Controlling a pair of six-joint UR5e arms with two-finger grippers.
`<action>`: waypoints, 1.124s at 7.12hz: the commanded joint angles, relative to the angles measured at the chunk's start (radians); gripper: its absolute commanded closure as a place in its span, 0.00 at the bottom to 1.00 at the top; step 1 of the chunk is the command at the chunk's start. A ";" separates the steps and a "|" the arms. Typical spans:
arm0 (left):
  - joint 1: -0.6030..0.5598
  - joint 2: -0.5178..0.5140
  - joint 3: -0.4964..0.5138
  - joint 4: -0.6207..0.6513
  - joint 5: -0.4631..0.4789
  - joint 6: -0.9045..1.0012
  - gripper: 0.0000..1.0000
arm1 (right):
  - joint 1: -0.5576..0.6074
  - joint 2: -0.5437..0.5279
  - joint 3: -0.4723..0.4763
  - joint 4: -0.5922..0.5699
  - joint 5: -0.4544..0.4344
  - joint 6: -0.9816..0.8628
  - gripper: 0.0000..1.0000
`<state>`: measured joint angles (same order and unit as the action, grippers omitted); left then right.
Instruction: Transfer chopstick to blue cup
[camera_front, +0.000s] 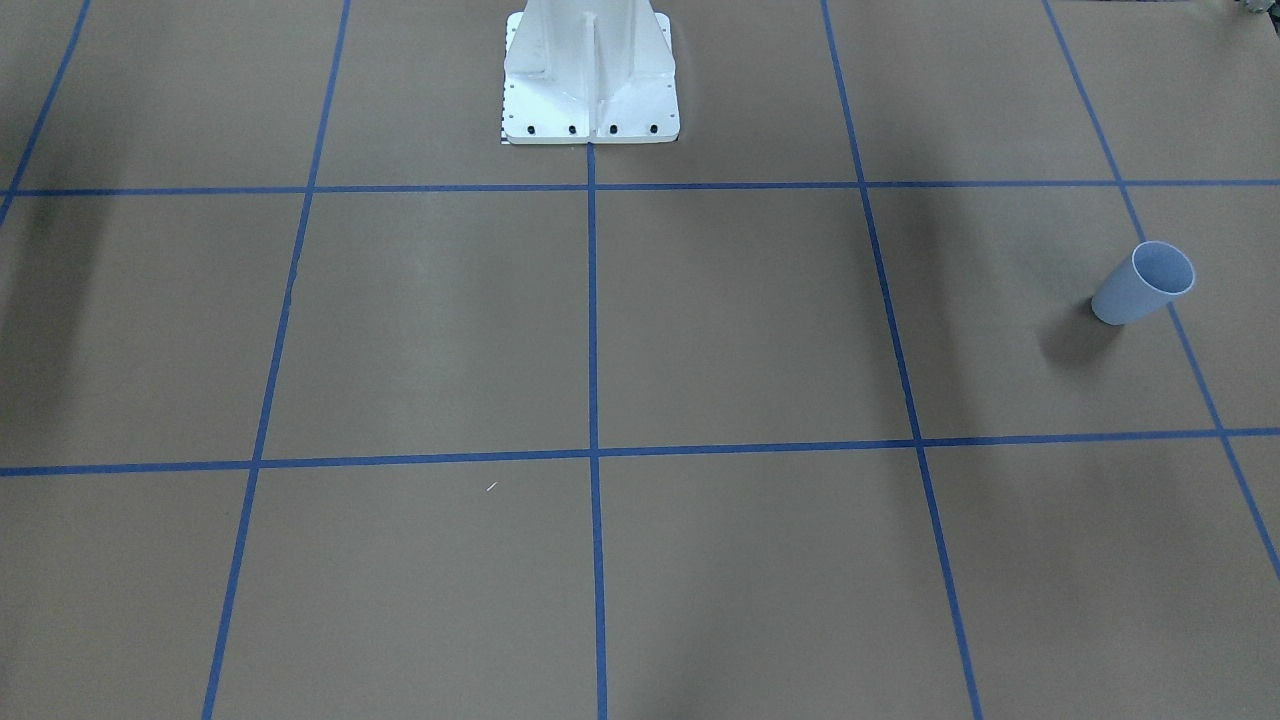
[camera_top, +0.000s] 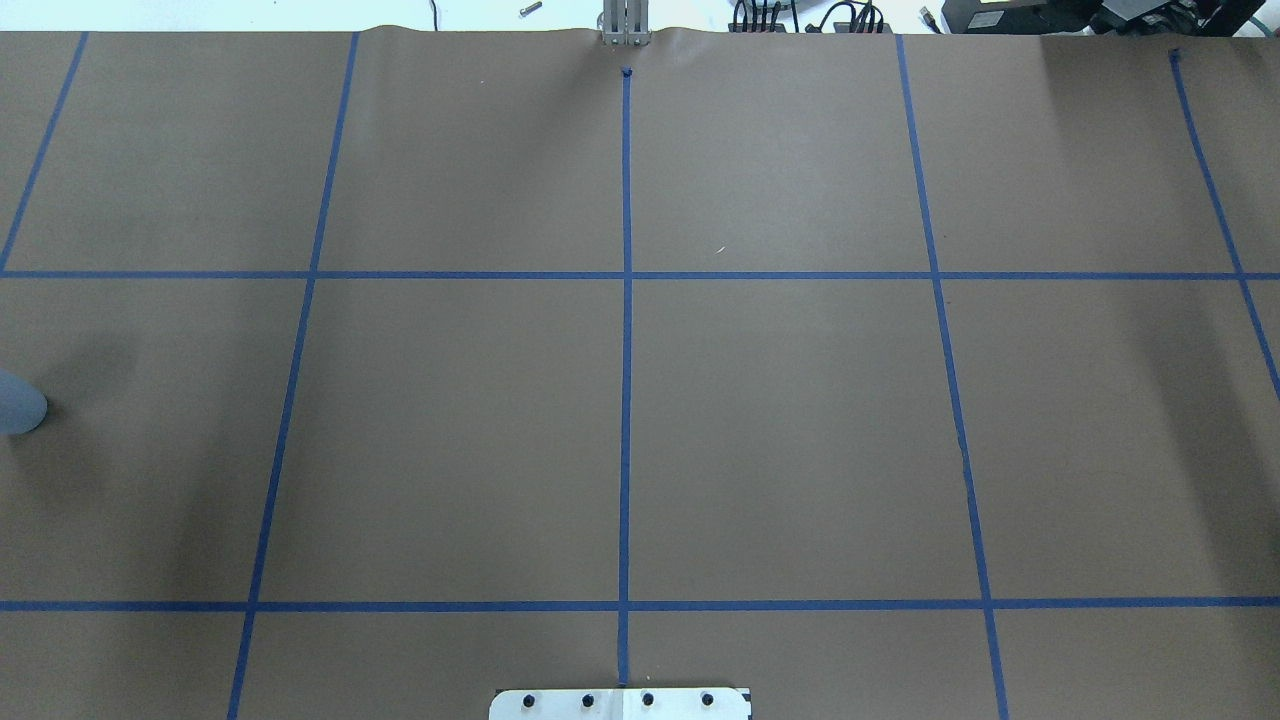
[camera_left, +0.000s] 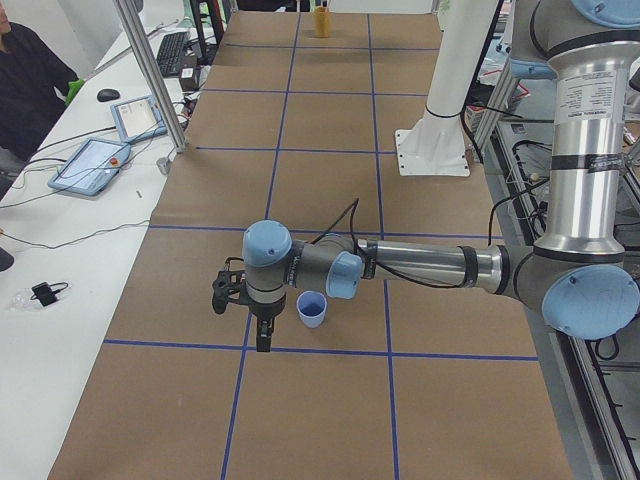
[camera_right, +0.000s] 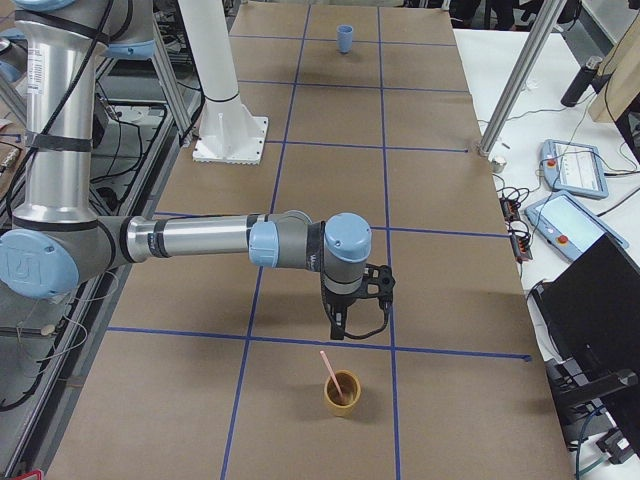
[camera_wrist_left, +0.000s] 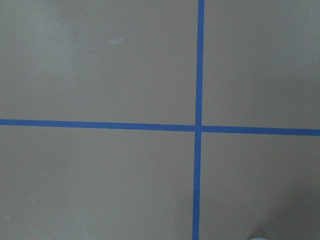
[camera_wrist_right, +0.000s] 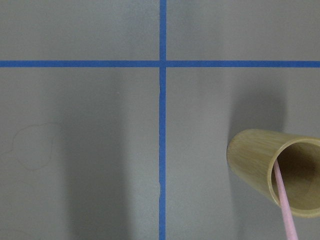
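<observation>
The robot's left gripper needs to grasp the blue cup by the left part of its rim (camera_front: 1189, 280), on the side away from the right arm.
One pale pink chopstick (camera_right: 328, 366) stands tilted in a tan wooden cup (camera_right: 341, 393) near the table's right end. It also shows in the right wrist view (camera_wrist_right: 285, 212), leaning out of the tan cup (camera_wrist_right: 265, 165). My right gripper (camera_right: 340, 328) hangs just above and behind that cup; I cannot tell if it is open or shut. The blue cup (camera_left: 312, 309) stands upright and empty at the table's left end, and also shows in the front-facing view (camera_front: 1143, 283). My left gripper (camera_left: 262, 338) points down beside it; I cannot tell its state.
The white robot base (camera_front: 590, 75) is bolted at the table's near-robot edge. Blue tape lines (camera_top: 626, 275) form a grid on the brown paper. Aluminium posts (camera_left: 150, 75) and tablets (camera_left: 92, 165) stand on the operators' side, where a person (camera_left: 25, 85) sits.
</observation>
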<state>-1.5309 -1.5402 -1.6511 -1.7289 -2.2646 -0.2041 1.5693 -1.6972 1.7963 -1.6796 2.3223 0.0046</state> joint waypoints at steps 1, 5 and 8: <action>0.003 -0.001 -0.001 -0.042 -0.001 -0.006 0.02 | 0.000 0.002 0.000 0.001 0.002 0.000 0.00; 0.155 0.029 -0.007 -0.066 0.002 0.002 0.02 | 0.000 0.001 0.009 0.001 0.006 0.000 0.00; 0.161 0.158 -0.002 -0.248 -0.062 -0.008 0.02 | 0.000 0.001 0.006 0.001 0.005 0.000 0.00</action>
<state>-1.3722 -1.4140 -1.6546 -1.9387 -2.2813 -0.2101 1.5693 -1.6965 1.8044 -1.6782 2.3271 0.0046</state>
